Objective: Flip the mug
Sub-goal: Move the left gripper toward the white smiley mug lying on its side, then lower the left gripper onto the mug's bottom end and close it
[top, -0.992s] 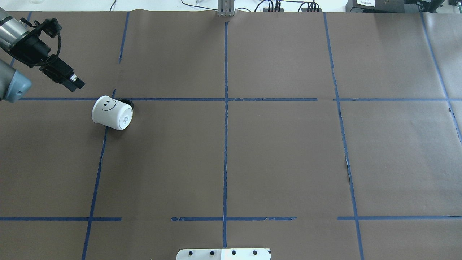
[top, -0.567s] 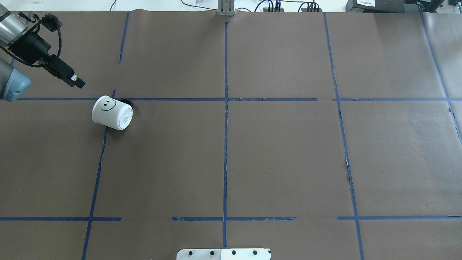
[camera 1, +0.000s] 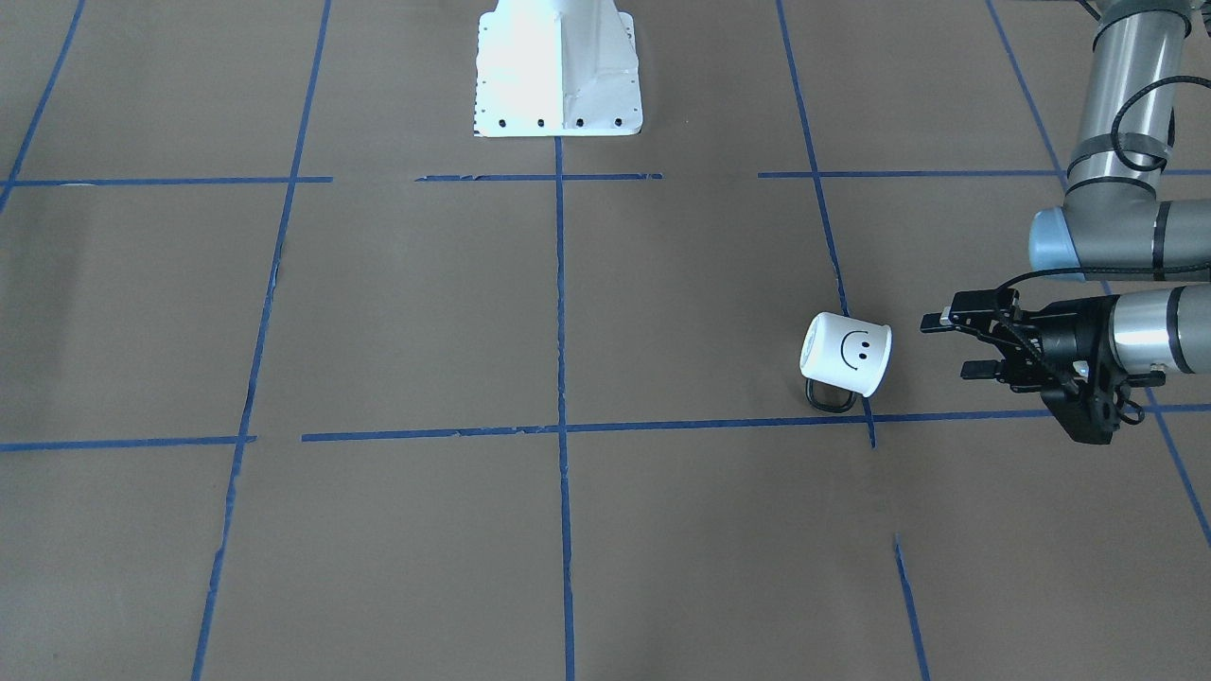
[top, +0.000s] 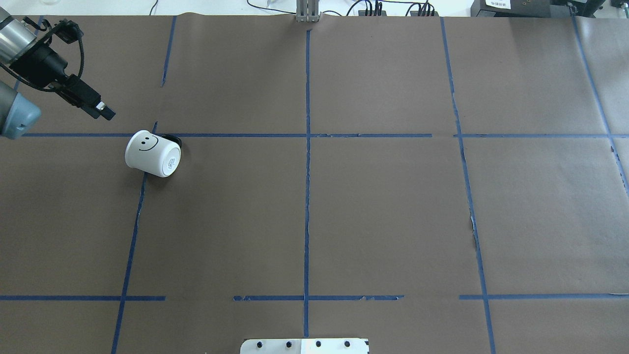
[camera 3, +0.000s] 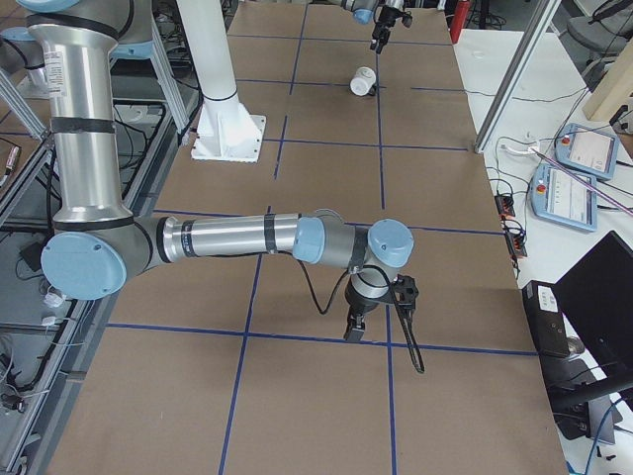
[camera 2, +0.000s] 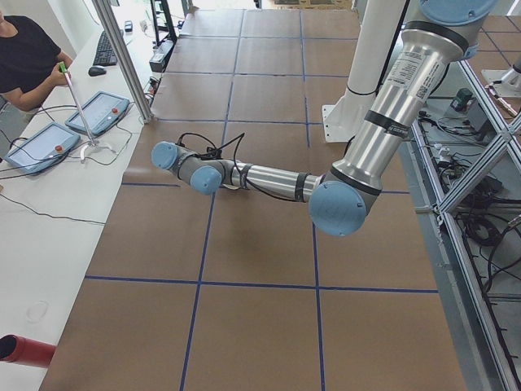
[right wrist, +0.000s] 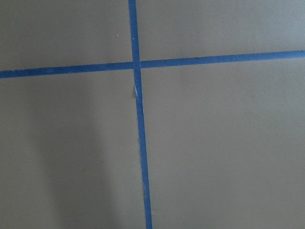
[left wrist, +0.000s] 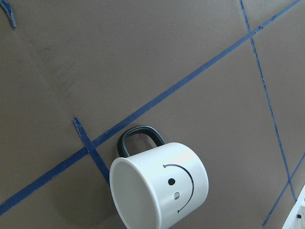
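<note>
Next, I close my left gripper on the mug's rim (camera 1: 886,351) (left wrist: 156,202) next to the black smiley face, with one finger inside the white mug's opening.
The white mug (top: 153,153) with a black smiley face lies on its side on the brown paper at a blue tape crossing. Its dark loop handle (camera 1: 831,397) rests against the table. It also shows in the front view (camera 1: 847,353), the left wrist view (left wrist: 159,183) and, far off, the right side view (camera 3: 364,81). Its open mouth faces my left gripper (camera 1: 949,346), which is open and empty a short way from the mug, higher than it; in the overhead view (top: 107,114) it is up and left of the mug. My right gripper (camera 3: 353,332) hangs over bare paper far from the mug; I cannot tell its state.
Blue tape lines (top: 307,172) split the brown paper into a grid. The white robot base plate (camera 1: 558,66) stands at the robot's edge of the table. A side bench with tablets (camera 2: 49,142) and a seated person lies beyond the far edge.
My left wrist has rotated and pulled slightly back; the fingertips stay near the same spot. The mug has not moved.
</note>
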Available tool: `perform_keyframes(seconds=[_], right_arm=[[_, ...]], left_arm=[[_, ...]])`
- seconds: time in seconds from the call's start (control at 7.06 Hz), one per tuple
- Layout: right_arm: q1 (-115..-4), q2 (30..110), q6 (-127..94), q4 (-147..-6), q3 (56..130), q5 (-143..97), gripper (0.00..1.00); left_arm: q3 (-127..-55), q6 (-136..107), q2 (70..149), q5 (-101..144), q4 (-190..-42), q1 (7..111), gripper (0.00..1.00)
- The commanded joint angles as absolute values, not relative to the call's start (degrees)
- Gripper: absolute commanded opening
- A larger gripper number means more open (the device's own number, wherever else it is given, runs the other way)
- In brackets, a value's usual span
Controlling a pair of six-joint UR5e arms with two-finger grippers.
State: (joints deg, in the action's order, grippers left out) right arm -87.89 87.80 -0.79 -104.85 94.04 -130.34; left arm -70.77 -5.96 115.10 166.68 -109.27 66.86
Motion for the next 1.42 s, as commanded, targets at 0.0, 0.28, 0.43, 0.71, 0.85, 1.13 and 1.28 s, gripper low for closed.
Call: perform_keyframes(seconds=[0.0, 0.28, 0.43, 0.71, 0.85, 1.13, 1.28], right_arm=[[-87.89, 87.80, -0.79, -104.85, 94.04, -130.34, 1.00], [-87.89, 87.80, -0.79, -104.85, 94.04, -130.34, 1.00], [-87.89, 87.80, -0.79, -104.85, 94.04, -130.34, 1.00], [-87.89, 87.80, -0.79, -104.85, 94.04, -130.34, 1.00], [-87.89, 87.80, -0.79, -104.85, 94.04, -130.34, 1.00], [-87.89, 87.80, -0.79, -104.85, 94.04, -130.34, 1.00], [-87.89, 87.80, -0.79, -104.85, 94.04, -130.34, 1.00]], left_arm=[[-67.43, -6.33, 115.84, 167.25, -109.25, 66.80, 1.00], [-63.13, -6.33, 116.45, 173.19, -109.25, 66.62, 1.00], [-62.32, -6.33, 116.72, 174.62, -109.25, 66.53, 1.00], [-60.74, -6.33, 118.64, 174.73, -109.07, 65.57, 1.00], [-60.65, -6.33, 119.44, 174.73, -108.99, 64.09, 1.00], [-60.47, -6.33, 119.88, 174.73, -108.98, 62.85, 1.00], [-60.47, -6.33, 119.97, 174.73, -108.98, 62.23, 1.00]])
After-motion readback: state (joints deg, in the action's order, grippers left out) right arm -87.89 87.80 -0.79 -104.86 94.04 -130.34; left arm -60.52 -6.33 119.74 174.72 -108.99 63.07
